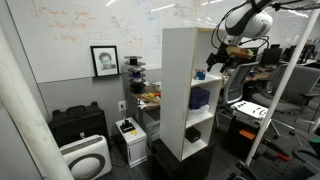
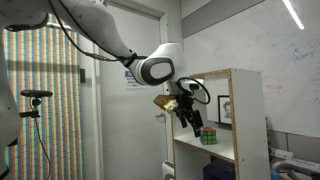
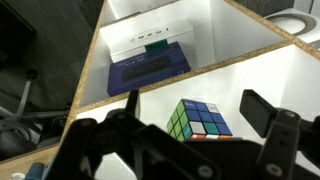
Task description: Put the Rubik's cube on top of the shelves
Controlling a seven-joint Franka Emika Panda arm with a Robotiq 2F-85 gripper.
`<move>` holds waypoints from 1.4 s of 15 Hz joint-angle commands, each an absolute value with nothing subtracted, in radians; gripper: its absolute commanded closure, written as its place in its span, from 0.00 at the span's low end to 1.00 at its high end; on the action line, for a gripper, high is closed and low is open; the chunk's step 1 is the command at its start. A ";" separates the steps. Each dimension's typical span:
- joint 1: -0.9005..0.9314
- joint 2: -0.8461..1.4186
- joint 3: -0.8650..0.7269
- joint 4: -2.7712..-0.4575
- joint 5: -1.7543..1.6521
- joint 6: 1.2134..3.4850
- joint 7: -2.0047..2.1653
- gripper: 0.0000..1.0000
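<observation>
My gripper is to close on opposite sides of the Rubik's cube (image 1: 200, 75) (image 3: 198, 121) and keep its blue side facing up between the fingers.
The Rubik's cube (image 3: 203, 118) rests on a white board in an upper compartment of the shelves (image 3: 255, 72), showing blue and green faces. It also shows in both exterior views (image 2: 208, 136) (image 1: 200, 74). My gripper (image 3: 195, 112) is open, above and in front of the cube and not touching it. In both exterior views the gripper (image 2: 190, 118) (image 1: 215, 62) is just outside the open front of the tall white shelves (image 1: 178, 60) (image 2: 246, 105). The top of the shelves is bare.
A dark blue bulky object (image 3: 150, 68) (image 1: 200, 98) and a white box (image 3: 150, 40) lie in the compartment below. A black case (image 1: 78, 124), a white air purifier (image 1: 84, 158) and a small printer (image 1: 130, 135) stand beside the shelves. A white post (image 1: 272, 100) stands near the arm.
</observation>
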State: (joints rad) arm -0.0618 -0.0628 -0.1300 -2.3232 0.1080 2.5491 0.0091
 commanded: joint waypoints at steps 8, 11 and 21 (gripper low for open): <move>-0.066 0.196 -0.038 -2.116 0.228 2.788 0.013 0.00; -0.074 0.216 -0.036 -2.092 0.224 2.782 0.012 0.32; -0.109 0.057 -0.053 -2.135 0.229 2.480 -0.019 0.60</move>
